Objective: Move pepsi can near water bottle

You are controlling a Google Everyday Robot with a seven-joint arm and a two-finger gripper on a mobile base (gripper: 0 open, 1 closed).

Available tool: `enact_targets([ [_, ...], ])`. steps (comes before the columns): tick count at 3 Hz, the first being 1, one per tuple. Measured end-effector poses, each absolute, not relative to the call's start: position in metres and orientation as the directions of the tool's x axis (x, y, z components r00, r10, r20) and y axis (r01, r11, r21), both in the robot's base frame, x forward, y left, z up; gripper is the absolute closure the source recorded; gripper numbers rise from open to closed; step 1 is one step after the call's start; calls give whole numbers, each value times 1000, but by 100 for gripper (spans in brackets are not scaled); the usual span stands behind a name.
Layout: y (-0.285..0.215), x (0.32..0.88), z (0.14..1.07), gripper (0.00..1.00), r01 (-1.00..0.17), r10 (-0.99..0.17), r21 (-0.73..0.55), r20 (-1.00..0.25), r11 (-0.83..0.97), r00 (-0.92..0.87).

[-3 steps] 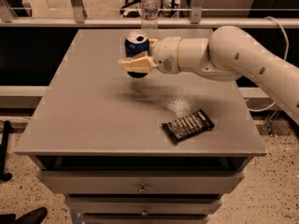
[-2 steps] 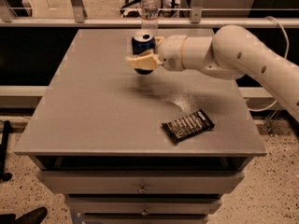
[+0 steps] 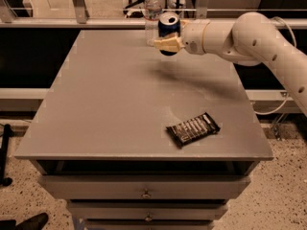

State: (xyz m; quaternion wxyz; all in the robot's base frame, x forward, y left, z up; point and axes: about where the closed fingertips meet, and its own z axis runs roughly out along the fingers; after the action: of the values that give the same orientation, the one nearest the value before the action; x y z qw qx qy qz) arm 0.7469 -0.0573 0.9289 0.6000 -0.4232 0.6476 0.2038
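Next, I set the pepsi can down with my gripper at the grey table's far edge (image 3: pixel 170 42), next to the water bottle. The can is still held above the table, short of that spot.
The pepsi can (image 3: pixel 169 26) is a blue can with a silver top, held above the grey table, short of its far edge. My gripper (image 3: pixel 168 43) is shut on the can, reaching in from the right on a white arm. The water bottle (image 3: pixel 152 13) is a tall clear bottle with a white cap, standing at the table's far edge, beyond the can and a little to its left.
A flat dark snack wrapper (image 3: pixel 193 128) lies near the table's front right. Drawers (image 3: pixel 146 193) sit under the tabletop. A railing and glass partition run behind the far edge. My arm (image 3: pixel 259 37) spans the far right of the table.
My gripper has carried the can away from the table's middle toward the far edge, still short of the water bottle. The wrapper has not moved.
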Motion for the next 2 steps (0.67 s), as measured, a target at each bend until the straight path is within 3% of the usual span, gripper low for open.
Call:
enact_targets([
  [2, -86, 816, 930, 100, -759, -315, -255, -947, 599, 70],
])
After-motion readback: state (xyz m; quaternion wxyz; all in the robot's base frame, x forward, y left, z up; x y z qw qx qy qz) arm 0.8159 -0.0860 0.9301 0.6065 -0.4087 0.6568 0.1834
